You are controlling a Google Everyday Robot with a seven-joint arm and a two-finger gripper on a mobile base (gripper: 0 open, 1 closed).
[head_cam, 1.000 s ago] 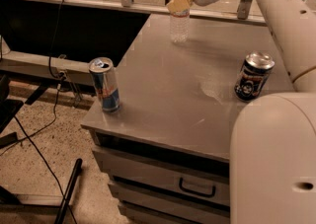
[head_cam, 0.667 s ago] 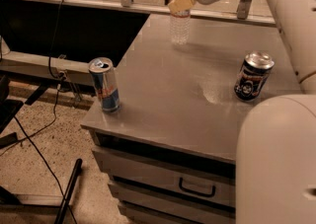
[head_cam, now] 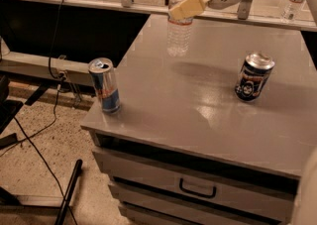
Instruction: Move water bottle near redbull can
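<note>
My gripper is to put the water bottle down close beside the redbull can (head_cam: 132, 91), on its side toward the dark navy can.
The water bottle (head_cam: 178, 33), clear ribbed plastic with a white cap, is held upright above the back middle of the grey cabinet top (head_cam: 188, 120). My gripper (head_cam: 185, 7) reaches in from the upper right and sits at the bottle's upper part, its beige front covering the shoulder. The redbull can (head_cam: 104, 85), slim, blue and silver with an open top, stands at the cabinet's front left corner, well apart from the bottle.
A wider dark navy can (head_cam: 253, 77) stands on the right side of the top. A second clear bottle (head_cam: 295, 1) stands on the ledge at the back right. Drawers with a handle (head_cam: 197, 189) are below. Cables and a black pole lie on the floor at left.
The bulk of my arm has moved out of the lower right of the view. The gripper has stayed at the bottle, which has been lifted off the top.
</note>
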